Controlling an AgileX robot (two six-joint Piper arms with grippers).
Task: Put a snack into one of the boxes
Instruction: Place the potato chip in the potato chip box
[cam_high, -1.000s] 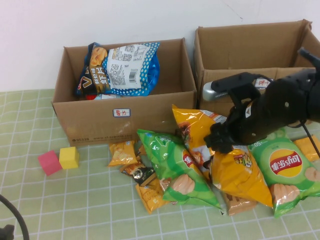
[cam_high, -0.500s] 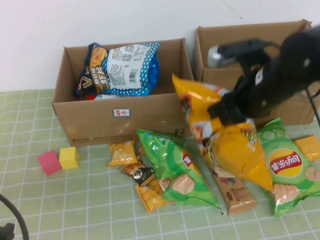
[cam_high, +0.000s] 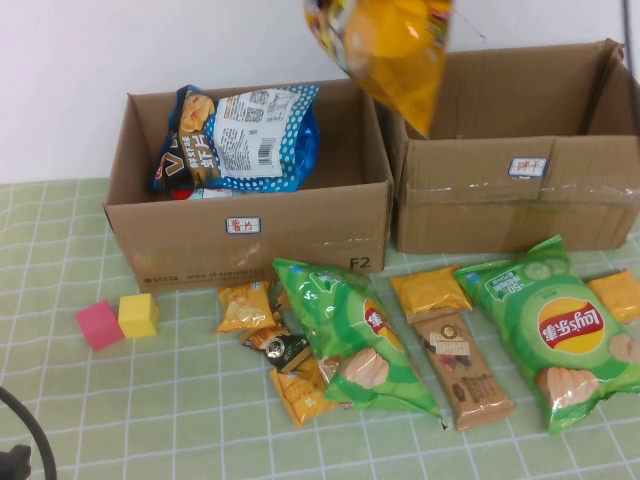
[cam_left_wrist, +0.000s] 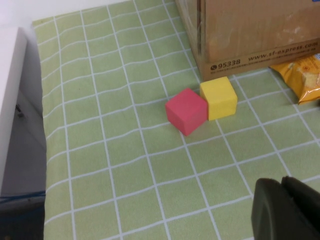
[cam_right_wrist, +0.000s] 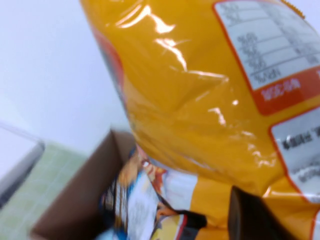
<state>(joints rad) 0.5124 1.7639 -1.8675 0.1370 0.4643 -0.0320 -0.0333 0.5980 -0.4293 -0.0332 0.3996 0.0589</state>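
Observation:
My right gripper should put the big yellow chip bag down on top of the blue-and-white bag (cam_high: 276, 143) (cam_right_wrist: 144, 212) in its cardboard box and let go of it there.
A big yellow chip bag (cam_high: 395, 45) hangs high in the air at the top of the high view, above the gap between the two cardboard boxes. My right gripper (cam_right_wrist: 242, 197) is shut on it; the bag (cam_right_wrist: 200, 100) fills the right wrist view, and the arm itself is out of the high view. The left box (cam_high: 250, 235) holds a blue-and-white bag (cam_high: 250, 130). The right box (cam_high: 520, 200) shows no contents from here. My left gripper (cam_left_wrist: 285, 210) is shut and empty, low over the tablecloth at the near left.
Two green chip bags (cam_high: 350, 335) (cam_high: 560, 325), a brown bar (cam_high: 460, 370), and small orange packets (cam_high: 430, 290) lie in front of the boxes. A pink cube (cam_high: 98, 325) and a yellow cube (cam_high: 138, 314) sit by the left box's front corner.
My right gripper has lifted the yellow bag off the pile, up and out past the top of the high view. A small orange packet and the brown bar beneath are uncovered.

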